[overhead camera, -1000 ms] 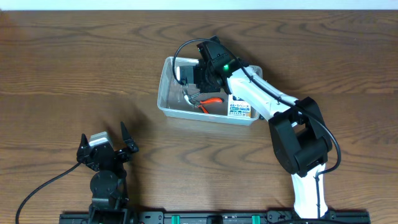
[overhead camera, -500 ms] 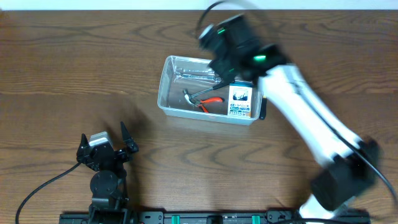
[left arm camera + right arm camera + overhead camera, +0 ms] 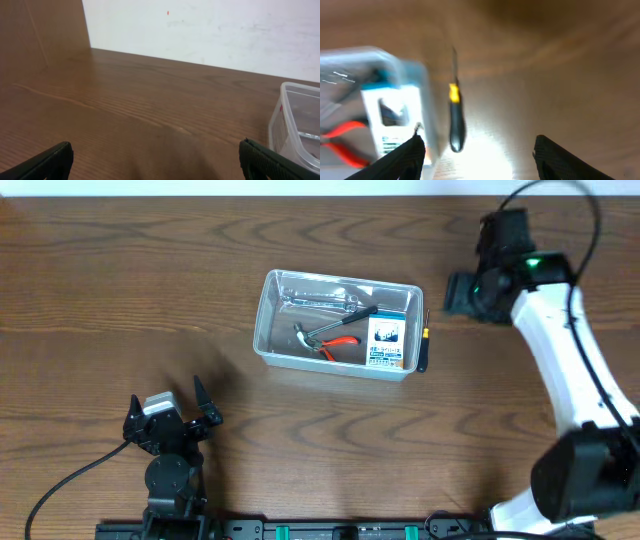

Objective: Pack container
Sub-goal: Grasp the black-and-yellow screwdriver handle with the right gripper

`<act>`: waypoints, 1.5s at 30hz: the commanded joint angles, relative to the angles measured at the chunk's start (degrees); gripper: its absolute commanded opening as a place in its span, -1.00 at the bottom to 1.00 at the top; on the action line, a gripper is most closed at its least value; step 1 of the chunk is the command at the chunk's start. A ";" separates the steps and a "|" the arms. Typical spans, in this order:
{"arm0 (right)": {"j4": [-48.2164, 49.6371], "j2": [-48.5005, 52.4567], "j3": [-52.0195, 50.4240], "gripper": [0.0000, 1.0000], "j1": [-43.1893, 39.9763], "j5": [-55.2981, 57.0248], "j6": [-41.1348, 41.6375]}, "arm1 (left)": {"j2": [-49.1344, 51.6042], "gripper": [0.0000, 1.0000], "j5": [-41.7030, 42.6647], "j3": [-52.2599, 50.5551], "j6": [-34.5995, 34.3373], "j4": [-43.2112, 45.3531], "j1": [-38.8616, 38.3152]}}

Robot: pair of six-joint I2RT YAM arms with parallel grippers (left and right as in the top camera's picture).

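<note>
The screwdriver's black handle (image 3: 423, 354) (image 3: 456, 124), beside the clear plastic container, should be gripped next by my right gripper, which will close there below the screwdriver's yellow part.
The clear plastic container (image 3: 268, 315) sits mid-table. Inside lie a silver wrench (image 3: 320, 300), red-handled pliers (image 3: 335, 343) and a small blue-and-white box (image 3: 388, 343). A black screwdriver with a yellow band (image 3: 423, 350) lies on the table against the container's right side; it also shows in the right wrist view (image 3: 455, 120). My right gripper (image 3: 462, 293) is open and empty, to the right of the container (image 3: 405, 75). My left gripper (image 3: 170, 418) is open and empty at the front left; its wrist view shows the container's corner (image 3: 300, 127).
A white wall (image 3: 210, 30) stands behind the table's far edge. Bare wood tabletop lies around the container on all sides.
My right gripper has lifted out of the container and swung far to the right, empty. The left arm has not moved.
</note>
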 commanded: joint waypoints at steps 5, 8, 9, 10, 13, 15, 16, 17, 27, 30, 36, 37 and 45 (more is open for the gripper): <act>8.50 2.78 -12.39 0.14 -0.22 -4.44 7.26 | -0.22 0.96 -1.11 -1.27 0.09 -1.68 -0.17; 11.30 3.80 -15.04 0.06 -0.20 -6.34 7.30 | -0.22 0.96 -1.14 -1.27 0.09 -1.68 -0.17; 11.87 4.15 -15.54 0.07 -0.20 -6.84 7.30 | -0.22 0.96 -1.14 -1.27 0.09 -1.68 -0.17; 12.41 4.61 -16.00 0.06 -0.15 -7.26 7.28 | -0.22 0.97 -1.14 -1.27 0.09 -1.68 -0.17; 13.68 5.88 -16.81 0.10 0.48 -7.34 7.28 | -0.22 0.96 -1.14 -1.27 0.09 -1.68 -0.17; 14.49 6.73 -17.07 0.12 1.14 -7.34 7.28 | -0.22 0.96 -1.11 -1.27 0.09 -1.68 -0.17; 14.91 7.28 -17.07 0.14 1.53 -7.34 7.28 | -0.22 0.96 -1.14 -1.27 0.09 -1.68 -0.17; 15.23 7.63 -17.07 0.15 1.86 -7.34 7.28 | -0.22 0.96 -1.14 -1.27 0.09 -1.68 -0.17; 19.52 11.76 -17.07 0.06 4.39 -7.61 6.86 | -0.22 0.96 -1.14 -1.27 0.09 -1.68 -0.17; 19.58 12.94 -17.07 -0.21 4.24 -7.45 6.86 | -0.22 0.96 -1.14 -1.27 0.09 -1.68 -0.17; 19.41 13.81 -17.05 -0.53 3.56 -7.30 6.86 | -0.22 0.96 -1.14 -1.27 0.09 -1.68 -0.17; 19.41 13.55 -17.03 -0.54 3.30 -7.28 6.86 | -0.22 0.96 -1.11 -1.27 0.09 -1.68 -0.17; 17.07 6.84 -14.08 -0.76 -2.32 -5.92 2.12 | -0.22 0.96 -1.14 -1.27 0.09 -1.68 -0.17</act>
